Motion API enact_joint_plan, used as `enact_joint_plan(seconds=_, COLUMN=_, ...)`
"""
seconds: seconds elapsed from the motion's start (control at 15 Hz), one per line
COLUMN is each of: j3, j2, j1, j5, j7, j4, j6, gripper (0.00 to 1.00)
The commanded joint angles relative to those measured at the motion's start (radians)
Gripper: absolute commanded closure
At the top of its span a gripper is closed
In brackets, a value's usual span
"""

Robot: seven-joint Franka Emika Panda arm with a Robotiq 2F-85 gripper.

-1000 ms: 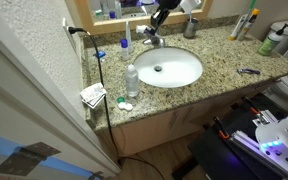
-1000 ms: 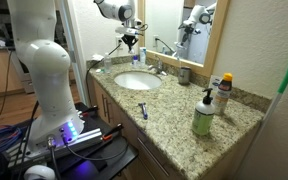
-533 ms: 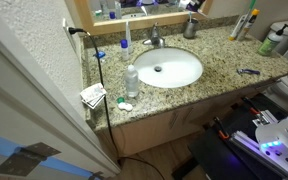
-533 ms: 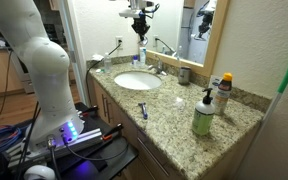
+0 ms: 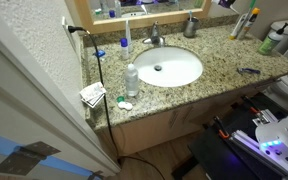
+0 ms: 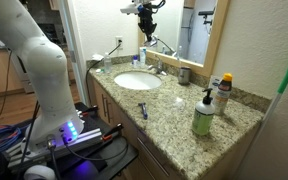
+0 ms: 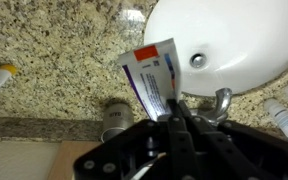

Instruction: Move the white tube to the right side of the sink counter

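I will let go of the white tube on the counter (image 5: 206, 36) (image 7: 70, 94) next to the metal cup, on the cup's side away from the tap.
My gripper (image 7: 174, 105) is shut on the white tube (image 7: 152, 72), a slim tube with a blue and red label that sticks out past the fingertips. In an exterior view the gripper (image 6: 147, 12) hangs high above the back of the sink counter (image 6: 174, 105), near the mirror, and the tube (image 6: 144, 26) dangles under it. The wrist view looks down on the white basin (image 7: 234, 40) and the metal tap (image 7: 221, 100). In an exterior view the speckled counter (image 5: 219, 55) shows, with the gripper above the frame's top edge.
A clear bottle (image 5: 132, 80) and a taller white tube with a blue end (image 5: 124, 38) stand left of the basin. A metal cup (image 5: 190, 27) is behind it. A razor (image 5: 248, 71) and a green bottle (image 6: 203, 115) are on the right part.
The gripper has risen with the white tube in it and moved along the mirror from behind the tap toward the right end of the counter.
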Motion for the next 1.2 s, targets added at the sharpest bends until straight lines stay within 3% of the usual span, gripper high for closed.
enact_joint_plan(seconds=0.0, j3=0.009, j2=0.08, j1=-0.031, j5=-0.047, j7=0.048, j4=0.006, j6=0.024, gripper=1.0)
enact_joint_plan(seconds=0.4, j3=-0.078, j2=0.277, j1=-0.186, j5=-0.215, j7=0.272, j4=0.047, j6=0.209, gripper=1.0)
enact_joint_plan(seconds=0.47, j3=-0.069, j2=0.209, j1=-0.148, j5=-0.182, j7=0.214, j4=0.005, j6=0.17, gripper=1.0)
enact_joint_plan(seconds=0.73, j3=-0.074, j2=0.258, j1=-0.154, j5=-0.2, j7=0.237, j4=0.013, j6=0.198, gripper=1.0)
enact_joint_plan(seconds=1.0, j3=-0.082, j2=0.481, j1=-0.184, j5=-0.305, j7=0.461, j4=0.112, j6=0.309, gripper=1.0)
enact_joint_plan(seconds=1.13, j3=-0.1, j2=0.582, j1=-0.158, j5=-0.269, j7=0.518, j4=0.202, j6=0.357, gripper=1.0)
